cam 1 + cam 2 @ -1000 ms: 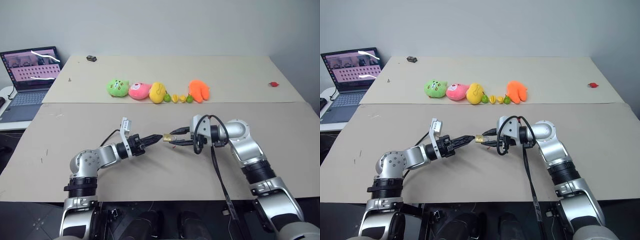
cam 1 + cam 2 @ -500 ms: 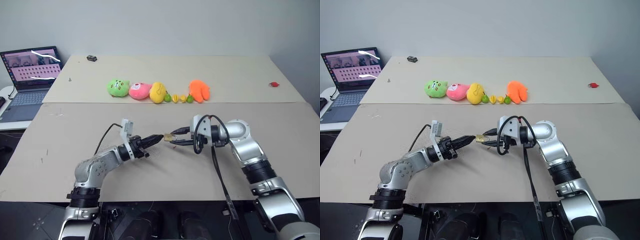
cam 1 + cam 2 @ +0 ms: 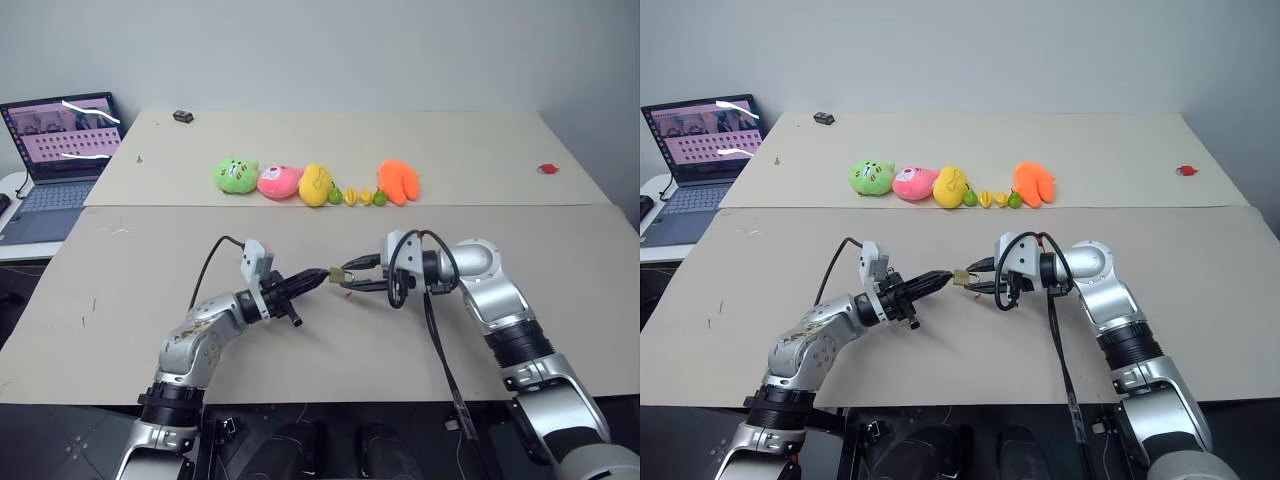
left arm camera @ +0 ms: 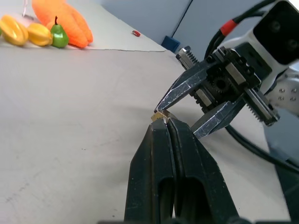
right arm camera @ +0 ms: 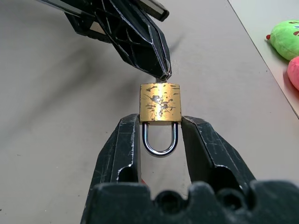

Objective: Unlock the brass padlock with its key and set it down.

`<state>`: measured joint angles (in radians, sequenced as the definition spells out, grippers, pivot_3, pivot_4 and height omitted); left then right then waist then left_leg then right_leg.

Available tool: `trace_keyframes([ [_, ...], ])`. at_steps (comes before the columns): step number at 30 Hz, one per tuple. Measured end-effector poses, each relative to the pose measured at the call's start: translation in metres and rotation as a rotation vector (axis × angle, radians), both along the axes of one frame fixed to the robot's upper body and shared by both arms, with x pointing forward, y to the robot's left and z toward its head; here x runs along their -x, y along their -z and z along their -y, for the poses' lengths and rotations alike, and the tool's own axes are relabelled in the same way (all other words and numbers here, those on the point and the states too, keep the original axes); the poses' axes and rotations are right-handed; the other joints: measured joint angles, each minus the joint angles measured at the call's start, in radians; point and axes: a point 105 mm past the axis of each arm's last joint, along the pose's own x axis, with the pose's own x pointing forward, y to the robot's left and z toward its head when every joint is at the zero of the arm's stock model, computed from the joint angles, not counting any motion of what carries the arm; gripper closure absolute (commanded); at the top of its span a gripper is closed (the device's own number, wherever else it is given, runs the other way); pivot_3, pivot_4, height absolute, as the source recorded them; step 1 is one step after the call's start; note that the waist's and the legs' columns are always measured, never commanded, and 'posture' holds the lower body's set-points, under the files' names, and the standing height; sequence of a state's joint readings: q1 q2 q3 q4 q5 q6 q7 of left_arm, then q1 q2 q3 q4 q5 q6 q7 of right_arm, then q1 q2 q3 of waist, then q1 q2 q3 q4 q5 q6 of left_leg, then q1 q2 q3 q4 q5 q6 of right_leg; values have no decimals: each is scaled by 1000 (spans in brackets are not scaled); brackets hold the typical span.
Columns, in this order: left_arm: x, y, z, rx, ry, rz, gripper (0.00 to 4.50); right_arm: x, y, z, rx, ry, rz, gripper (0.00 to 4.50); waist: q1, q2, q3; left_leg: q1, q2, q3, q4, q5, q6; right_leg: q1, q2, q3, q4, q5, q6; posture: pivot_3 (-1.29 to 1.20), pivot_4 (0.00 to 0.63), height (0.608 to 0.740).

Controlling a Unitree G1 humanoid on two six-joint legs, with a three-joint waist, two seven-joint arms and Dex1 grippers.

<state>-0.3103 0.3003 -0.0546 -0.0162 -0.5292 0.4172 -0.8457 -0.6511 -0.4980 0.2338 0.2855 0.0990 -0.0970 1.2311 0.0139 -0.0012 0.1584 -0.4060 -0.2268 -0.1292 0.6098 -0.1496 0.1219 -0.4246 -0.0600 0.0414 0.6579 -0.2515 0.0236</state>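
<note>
My left gripper will release the key and take the padlock's body [image 3: 336, 275] to free my right gripper, since the shackle points back into my right gripper's fingers.
The brass padlock [image 5: 160, 106], small and scuffed, hangs above the table with its silvery shackle [image 5: 160, 148] looped back between my right gripper's fingers. My right gripper [image 3: 352, 275] is shut on the padlock's body from both sides and reaches in from the right, a little above the tabletop. My left gripper [image 3: 318, 274] is shut, and its fingertips [image 5: 161, 71] grip the key in the padlock's base from the opposite side. From the left wrist, a corner of the padlock [image 4: 160, 115] peeks past the shut fingers [image 4: 170, 140]. The key is hidden.
A row of plush toys lies behind the grippers: green [image 3: 235, 175], pink [image 3: 279, 181], yellow [image 3: 315, 184], several tiny fruits [image 3: 357, 196], and orange [image 3: 398, 182]. An open laptop [image 3: 60, 150] sits at the far left. There are a small black object [image 3: 182, 117] and a red one [image 3: 547, 168] on the far table.
My left wrist has rolled about its own line with the fingertips staying at the padlock's base, and the left elbow has swung inward. The right gripper and the padlock have kept still.
</note>
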Motion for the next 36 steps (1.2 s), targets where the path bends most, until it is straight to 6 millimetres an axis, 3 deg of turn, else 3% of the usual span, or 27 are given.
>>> trace_keyframes([
  [12, 2, 4, -2, -104, 18, 202, 4447, 2, 3, -2, 10, -12, -7, 3565, 0, 0, 0, 0, 0, 0, 0, 0, 1, 0, 0, 0, 0, 0, 0, 0, 150, 740],
  [17, -1, 7, -1, -53, 25, 88, 4447, 0, 4, 0, 18, -2, -8, 3565, 1, 0, 0, 0, 0, 0, 0, -1, 1, 0, 0, 0, 0, 0, 0, 0, 150, 740],
  [21, -12, 12, -8, 103, -39, -226, 3317, 1, 3, 1, 17, -7, -8, 3565, -2, 0, 0, 0, 0, 0, 0, -1, 2, -1, 1, 0, 1, 0, 1, 0, 150, 740],
  [26, -21, -2, -10, 234, -54, -395, 1359, 1, 3, 2, 24, -9, -9, 3565, -2, 0, 0, 0, 0, 0, 2, 0, 0, -1, 1, 0, 2, 0, 1, 0, 150, 740],
  [28, -20, -7, -10, 272, -33, -446, 800, 1, 3, 2, 23, -10, -9, 3565, -2, 0, 0, 0, 0, 0, 2, 0, 0, 0, 1, 0, 2, 0, 1, 0, 150, 740],
  [36, -13, -15, -14, 376, 46, -617, 800, 1, 2, 1, 21, -11, -9, 3565, -2, 0, 0, 0, 0, 0, 2, 3, -5, 0, 1, 0, 2, 0, 1, 0, 150, 740],
])
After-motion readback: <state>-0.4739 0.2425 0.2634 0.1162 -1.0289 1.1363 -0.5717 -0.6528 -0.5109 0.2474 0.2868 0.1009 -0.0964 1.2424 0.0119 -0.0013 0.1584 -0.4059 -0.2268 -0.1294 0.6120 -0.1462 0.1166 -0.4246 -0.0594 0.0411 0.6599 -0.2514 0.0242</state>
